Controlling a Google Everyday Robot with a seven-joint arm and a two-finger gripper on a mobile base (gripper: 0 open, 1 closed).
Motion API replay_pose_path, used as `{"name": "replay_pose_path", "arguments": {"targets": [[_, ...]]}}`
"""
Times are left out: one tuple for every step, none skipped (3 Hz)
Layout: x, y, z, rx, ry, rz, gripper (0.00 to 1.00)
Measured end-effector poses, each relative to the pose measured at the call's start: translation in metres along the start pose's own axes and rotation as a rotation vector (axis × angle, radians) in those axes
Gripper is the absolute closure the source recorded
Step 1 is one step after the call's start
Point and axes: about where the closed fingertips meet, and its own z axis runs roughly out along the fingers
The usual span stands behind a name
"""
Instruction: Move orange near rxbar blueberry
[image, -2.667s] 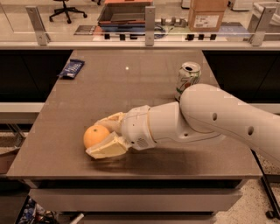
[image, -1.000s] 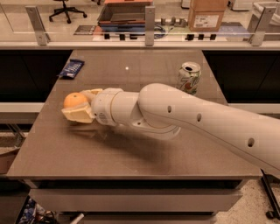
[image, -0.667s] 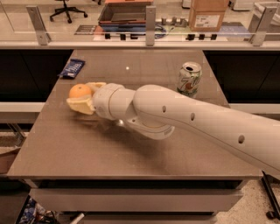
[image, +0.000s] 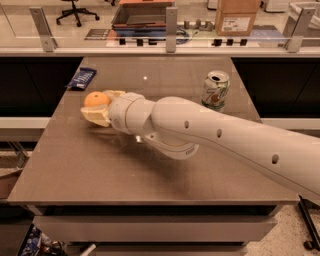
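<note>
My gripper is going to put the orange down against the rxbar blueberry's edge (image: 92, 81) that faces the soda can. The orange is now at the table's side.
The orange (image: 96, 99) is round and sits between the cream fingers of my gripper (image: 99, 106), which is shut on it at the left side of the brown table (image: 100, 170). The rxbar blueberry (image: 81, 78), a flat dark blue wrapper with white lettering, lies at the table's far left edge, a short way behind and left of the orange. My white arm (image: 210, 135) reaches in from the right across the table.
A white-green soda can (image: 216, 90) stands upright at the back right of the table. A ledge with metal posts (image: 171, 22) runs behind the table. Dark gaps lie on both sides of the table.
My gripper has carried the orange from the front middle of the table toward the back left, closer to the blue bar. The can and bar have not moved.
</note>
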Motion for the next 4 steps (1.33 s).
{"name": "replay_pose_path", "arguments": {"targets": [[-0.009, -0.005, 0.02, -0.008, -0.018, -0.023, 1.0], [-0.029, -0.012, 0.048, -0.027, -0.034, -0.068, 1.0], [-0.041, -0.014, 0.073, -0.053, -0.017, -0.116, 1.0], [-0.04, -0.015, 0.097, -0.067, 0.022, -0.145, 1.0]]}}
